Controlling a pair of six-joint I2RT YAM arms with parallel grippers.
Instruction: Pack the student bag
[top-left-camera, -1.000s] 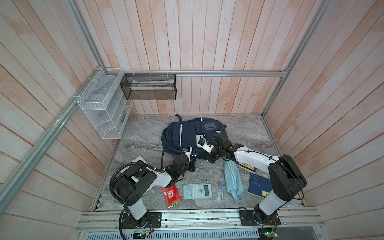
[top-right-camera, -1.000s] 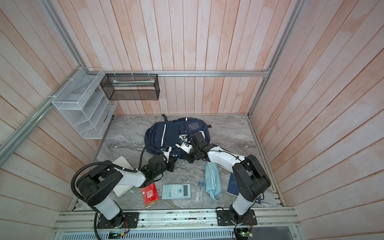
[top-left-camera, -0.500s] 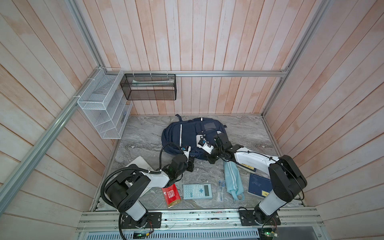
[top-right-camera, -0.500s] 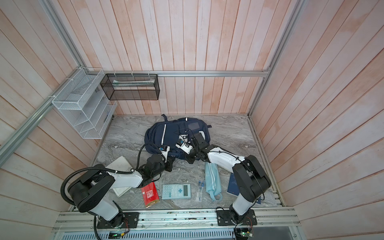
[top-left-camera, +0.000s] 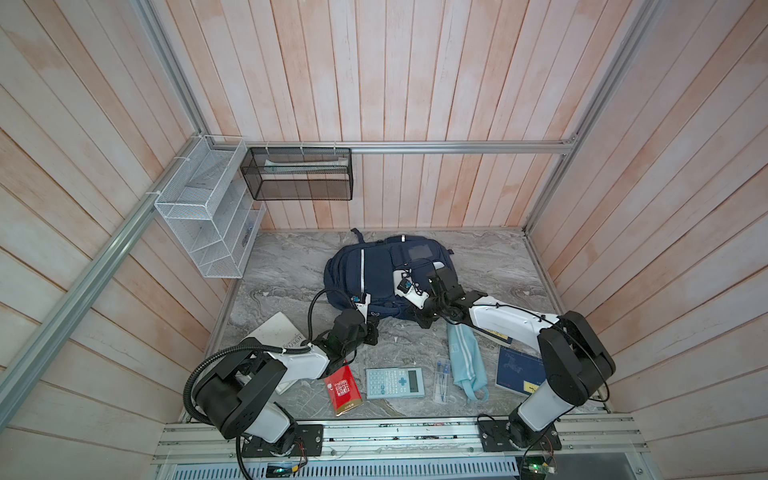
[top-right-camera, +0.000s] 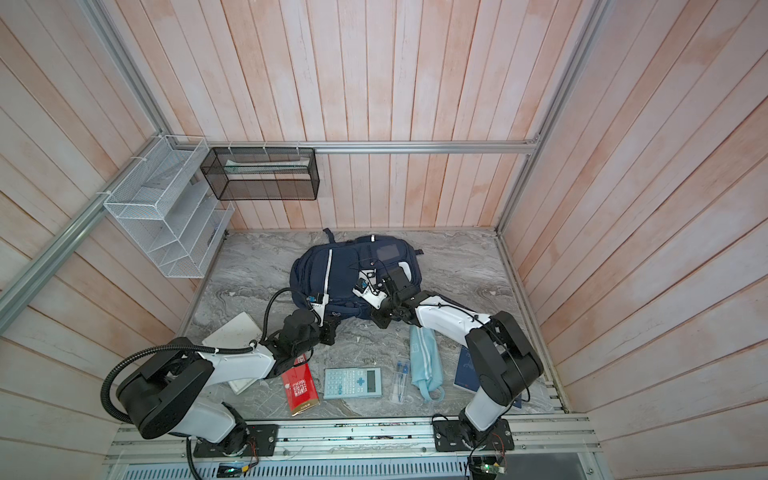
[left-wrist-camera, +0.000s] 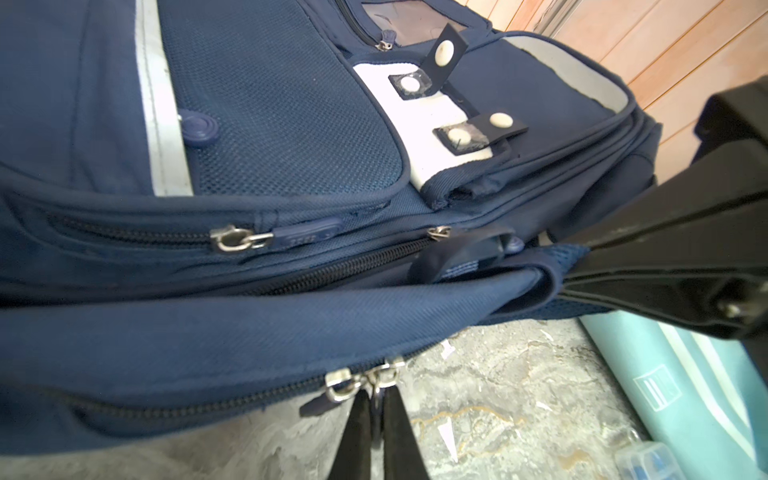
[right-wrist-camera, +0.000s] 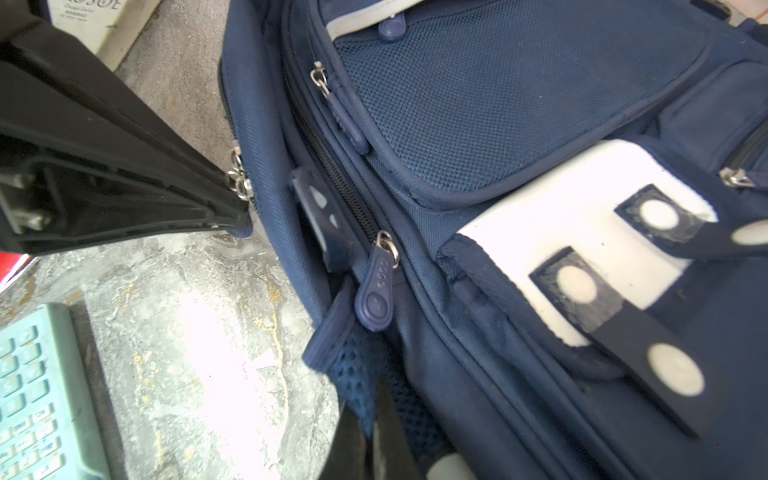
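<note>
My left gripper will take the other pull (left-wrist-camera: 339, 385) and draw it along the long closed zip, as it holds the zipper pull that is nearer my right gripper.
The student bag (top-left-camera: 374, 270) (top-right-camera: 345, 270), a navy backpack with white stripes and studded white patches, lies flat at the middle back of the marble table. My left gripper (top-left-camera: 371, 330) (top-right-camera: 328, 330) (left-wrist-camera: 376, 395) is at the bag's near edge, shut on a metal zipper pull ring (left-wrist-camera: 384, 376) of the lowest zip. My right gripper (top-left-camera: 424, 319) (top-right-camera: 380, 320) (right-wrist-camera: 370, 415) is shut on blue mesh fabric (right-wrist-camera: 357, 374) at the same edge, further right. The left wrist view also shows the right gripper (left-wrist-camera: 582, 270) pinching that fold.
Along the table's front lie a red booklet (top-left-camera: 343, 390), a light-blue calculator (top-left-camera: 395, 383), a clear pen case (top-left-camera: 442, 380), a light-blue striped pouch (top-left-camera: 467, 359) and a dark-blue notebook (top-left-camera: 519, 370). A white book (top-left-camera: 276, 332) lies left. Wire baskets (top-left-camera: 208, 216) (top-left-camera: 297, 174) hang on the walls.
The left arm's elbow has swung toward the front left, and its gripper has edged slightly left along the bag's near edge. The right arm has stayed put.
</note>
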